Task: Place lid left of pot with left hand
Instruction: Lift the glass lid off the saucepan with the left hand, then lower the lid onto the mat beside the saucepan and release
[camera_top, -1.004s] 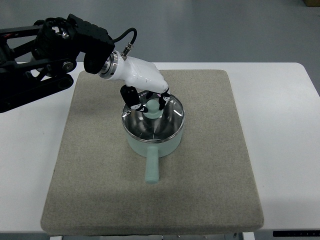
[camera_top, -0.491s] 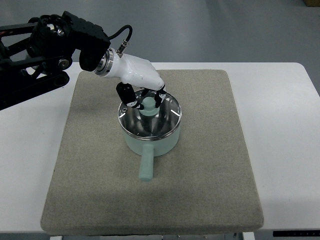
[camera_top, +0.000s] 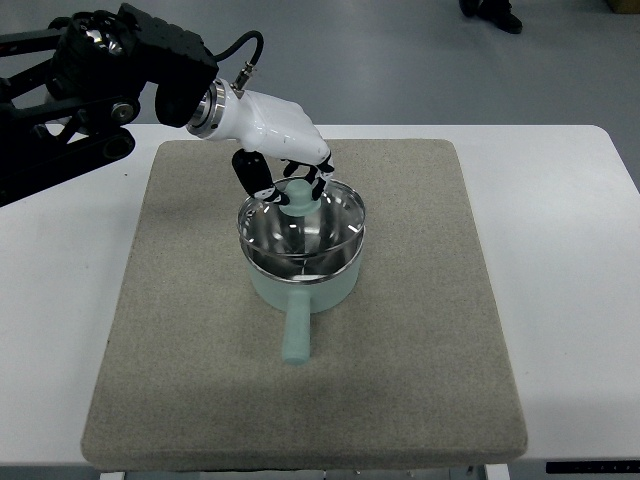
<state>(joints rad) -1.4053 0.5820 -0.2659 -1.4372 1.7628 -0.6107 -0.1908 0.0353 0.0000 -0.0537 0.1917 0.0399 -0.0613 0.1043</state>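
I need to use my left gripper to set the lid, now raised just above the pot's rim, down on the grey mat (camera_top: 183, 217) next to the pot, near the corner of the mat by my arm.
A pale green pot (camera_top: 300, 285) with a long handle (camera_top: 296, 335) pointing toward me sits in the middle of the grey mat (camera_top: 420, 330). Its clear glass lid (camera_top: 300, 232) with a pale green knob (camera_top: 299, 195) is raised a little above the pot's rim and tilted. My left hand (camera_top: 290, 185), white with black fingers, comes in from the upper left and is shut on the knob. The right arm does not show.
The mat lies on a white table (camera_top: 570, 250). A bare stretch of mat (camera_top: 185, 290) lies left of the pot. A person's shoes (camera_top: 490, 12) show on the floor at the top edge.
The left hand has risen with the knob, and the lid has come up off the pot's rim. The pot shifted slightly to the left.
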